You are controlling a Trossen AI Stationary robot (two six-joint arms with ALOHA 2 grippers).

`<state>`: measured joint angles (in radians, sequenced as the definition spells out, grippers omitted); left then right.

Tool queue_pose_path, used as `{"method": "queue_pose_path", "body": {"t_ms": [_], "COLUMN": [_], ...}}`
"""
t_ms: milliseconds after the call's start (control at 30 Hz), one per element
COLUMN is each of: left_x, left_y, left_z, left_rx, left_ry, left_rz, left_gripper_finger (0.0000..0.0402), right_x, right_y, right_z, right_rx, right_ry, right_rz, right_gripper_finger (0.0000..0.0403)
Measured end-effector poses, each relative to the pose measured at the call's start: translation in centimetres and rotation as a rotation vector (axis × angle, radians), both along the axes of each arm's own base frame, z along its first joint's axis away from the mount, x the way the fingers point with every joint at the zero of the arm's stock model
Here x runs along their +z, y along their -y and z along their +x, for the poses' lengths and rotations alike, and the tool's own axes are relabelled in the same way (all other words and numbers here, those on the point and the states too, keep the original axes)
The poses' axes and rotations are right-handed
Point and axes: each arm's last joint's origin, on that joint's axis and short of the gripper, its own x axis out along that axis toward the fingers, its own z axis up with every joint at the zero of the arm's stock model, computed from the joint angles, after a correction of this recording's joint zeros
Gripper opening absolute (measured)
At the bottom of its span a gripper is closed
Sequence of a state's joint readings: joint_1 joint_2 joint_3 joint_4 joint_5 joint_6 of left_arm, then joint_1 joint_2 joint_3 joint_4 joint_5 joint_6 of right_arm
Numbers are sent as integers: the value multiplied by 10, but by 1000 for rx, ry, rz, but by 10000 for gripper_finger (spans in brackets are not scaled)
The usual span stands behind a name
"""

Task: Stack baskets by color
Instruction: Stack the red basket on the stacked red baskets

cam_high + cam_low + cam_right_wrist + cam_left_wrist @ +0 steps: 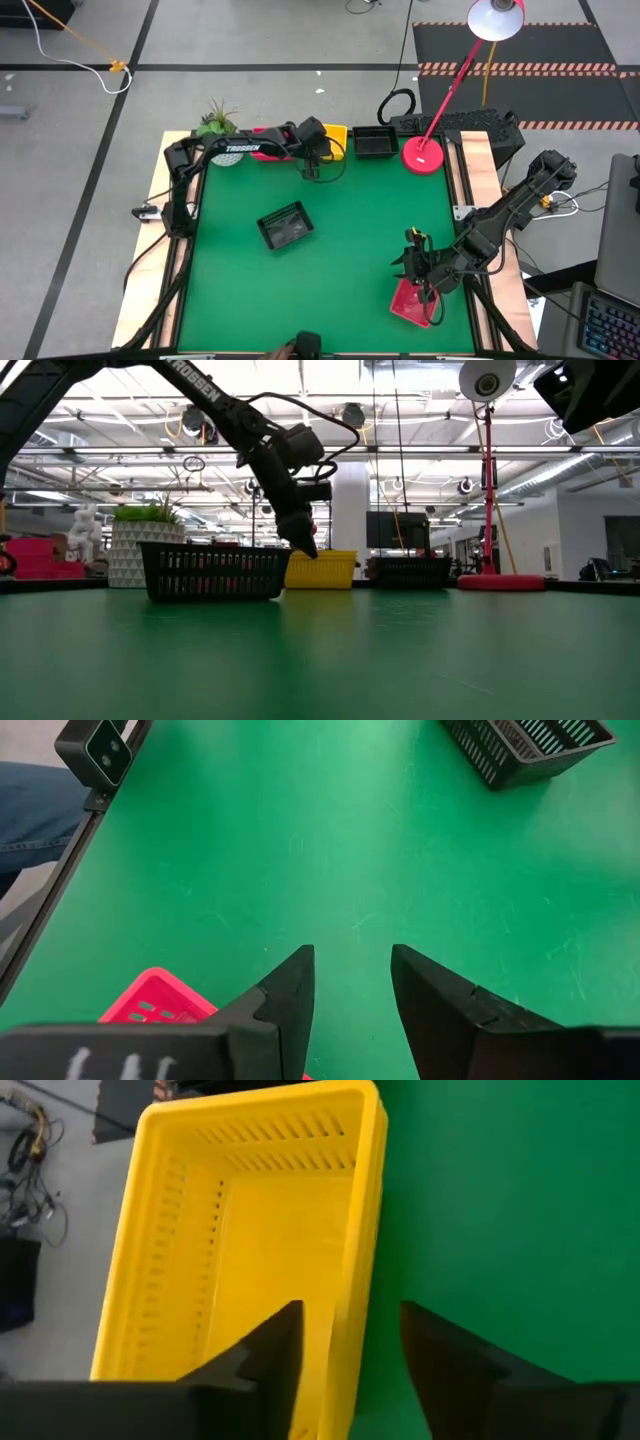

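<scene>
The red basket is below my right gripper. Next, it should go down there and close on the rim of the basket's near long side point(416, 323).
A yellow basket point(337, 139) rests flat on its bottom at the table's far edge. My left gripper point(350, 1315) is open and straddles the basket's long wall point(352, 1280), one finger inside the basket and one outside, with room on both sides. A red basket point(268, 148) lies partly hidden under my left arm. One black basket point(375, 142) stands to the right of the yellow one, and another black basket point(285, 226) stands mid-table. My right gripper point(350, 955) hangs open above the near right, over a second red basket point(412, 301).
A red lamp base point(423, 153) stands at the far right beside the black basket, its stem slanting up over the edge. A potted plant point(214, 125) occupies the far left corner. Bare green mat point(350, 220) lies between the mid-table basket and my right arm.
</scene>
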<state>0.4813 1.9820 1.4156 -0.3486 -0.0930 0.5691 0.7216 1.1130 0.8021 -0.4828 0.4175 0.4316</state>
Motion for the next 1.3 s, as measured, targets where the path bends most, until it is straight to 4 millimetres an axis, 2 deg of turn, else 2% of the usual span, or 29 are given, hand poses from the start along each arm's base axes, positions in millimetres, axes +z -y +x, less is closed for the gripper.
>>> {"method": "queue_pose_path", "body": {"t_ms": [100, 267, 467, 633, 833, 967, 1133, 1300], "left_x": [10, 45, 87, 109, 106, 109, 114, 113], "left_y": [7, 28, 62, 102, 157, 183, 207, 226], "left_z": [0, -2, -15, -30, -40, -44, -46, -47], "left_rx": [11, 30, 60, 79, -34, -86, -115, -178], "left_ry": [-13, 69, 148, 147, 158, 182, 204, 191], "left_rz": [-10, -26, -84, -175, -210, -190, -189, -175], "left_gripper_finger": [206, 231, 216, 189, 157, 144, 138, 138], "right_x": [0, 0, 0, 0, 7, 16, 25, 30], "right_y": [0, 0, 0, 0, -2, -1, -2, -8], "right_z": [0, 0, 0, 0, 2, 1, -3, -7], "right_rx": [0, -2, -21, -51, -104, -149, -194, -285], "right_ry": [0, 1, -1, -6, 4, -32, -161, -403], "right_rz": [0, 3, 22, 55, 127, 163, 270, 307], "right_gripper_finger": [128, 128, 128, 128, 128, 128, 128, 128]}}
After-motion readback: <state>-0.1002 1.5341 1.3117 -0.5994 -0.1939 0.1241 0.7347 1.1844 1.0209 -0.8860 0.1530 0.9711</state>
